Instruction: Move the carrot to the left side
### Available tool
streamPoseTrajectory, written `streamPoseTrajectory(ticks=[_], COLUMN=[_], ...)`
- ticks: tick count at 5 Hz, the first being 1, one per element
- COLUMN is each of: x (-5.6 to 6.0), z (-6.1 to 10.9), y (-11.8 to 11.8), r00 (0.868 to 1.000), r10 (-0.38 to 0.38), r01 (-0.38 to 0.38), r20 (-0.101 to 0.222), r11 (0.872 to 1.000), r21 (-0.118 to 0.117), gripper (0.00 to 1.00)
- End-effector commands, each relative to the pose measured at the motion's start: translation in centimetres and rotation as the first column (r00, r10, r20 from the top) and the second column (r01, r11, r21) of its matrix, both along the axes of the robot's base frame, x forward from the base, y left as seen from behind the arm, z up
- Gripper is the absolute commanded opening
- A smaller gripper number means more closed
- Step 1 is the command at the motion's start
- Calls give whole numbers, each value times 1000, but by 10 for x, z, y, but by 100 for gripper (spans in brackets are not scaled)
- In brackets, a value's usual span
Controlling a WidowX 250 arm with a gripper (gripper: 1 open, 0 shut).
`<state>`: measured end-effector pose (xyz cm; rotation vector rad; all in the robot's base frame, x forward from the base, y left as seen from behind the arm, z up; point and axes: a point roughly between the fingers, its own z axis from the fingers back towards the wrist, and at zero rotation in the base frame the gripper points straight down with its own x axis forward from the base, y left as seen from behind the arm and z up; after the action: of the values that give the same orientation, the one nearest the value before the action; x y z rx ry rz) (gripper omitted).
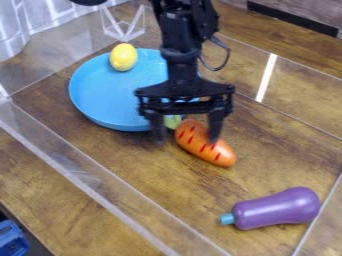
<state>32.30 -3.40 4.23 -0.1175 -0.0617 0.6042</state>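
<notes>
The carrot slants under the robot's open gripper, which sits too far toward the blue plate, so the gripper should move over and take the green top (173, 121) before lifting.
The carrot (207, 144) is a small orange toy with dark grooves, lying on the wooden table just right of the blue plate (100, 95); its green top shows partly between the gripper's fingers. My gripper (185, 128) hangs directly over the carrot's upper left end, open, with one dark finger (150, 125) on the plate side and the other finger (219, 125) at the carrot's right. Nothing is held.
A yellow lemon-like ball (123, 57) rests on the blue plate. A purple eggplant (277, 209) lies at the lower right. A clear plastic wall (80, 185) borders the table on the left and front.
</notes>
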Motion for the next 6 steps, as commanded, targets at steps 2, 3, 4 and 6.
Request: streamPoseTrajectory(ticks=[2,3,4,6], x=[20,24,35,59], z=[7,4,5,-1], y=[-6,-7,-9,-22], r00=[998,997,997,997], r10=[41,56,47,15], r01=[-41,-56,-47,-17], r20=[51,57,68,78], r11=[999,998,999,999], r21=[-8,-8,0,28], gripper=[100,0,0,100])
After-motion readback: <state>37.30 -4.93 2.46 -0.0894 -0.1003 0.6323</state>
